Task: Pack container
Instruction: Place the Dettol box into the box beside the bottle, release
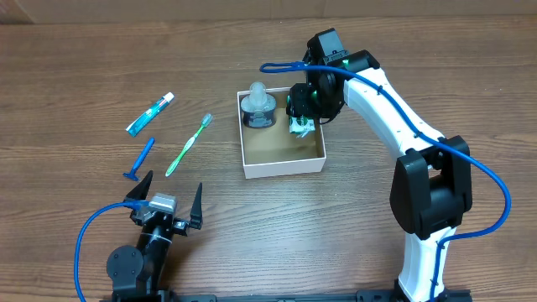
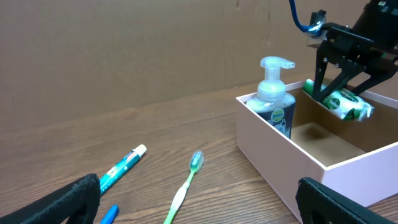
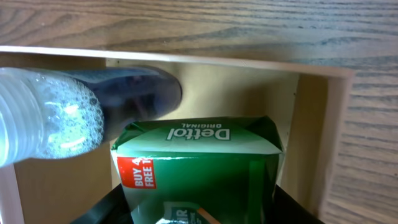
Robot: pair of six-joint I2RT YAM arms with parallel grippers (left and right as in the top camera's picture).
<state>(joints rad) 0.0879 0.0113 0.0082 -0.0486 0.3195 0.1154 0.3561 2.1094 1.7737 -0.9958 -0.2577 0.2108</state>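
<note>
The green toothbrush is next, so next I bring my left gripper over to it and close that gripper on the middle of its handle (image 1: 185, 148) (image 2: 178, 199).
The container (image 1: 283, 165) is a shallow white box with a brown inside at the table's middle. A pump bottle (image 1: 258, 107) stands in its far left corner. My right gripper (image 1: 300, 111) is shut on a green Dettol soap pack (image 3: 199, 165) and holds it tilted just above the container's far right corner (image 2: 343, 102). A green toothbrush (image 1: 188, 146), a teal toothpaste tube (image 1: 150, 114) and a blue razor (image 1: 139, 159) lie on the table left of the container. My left gripper (image 1: 166, 203) is open and empty near the front edge.
The container's near white wall (image 2: 292, 165) stands well off to the right of the left gripper's right finger. A blue cable (image 1: 285, 65) loops above the right arm. A plain brown wall (image 2: 124, 50) stands behind the table.
</note>
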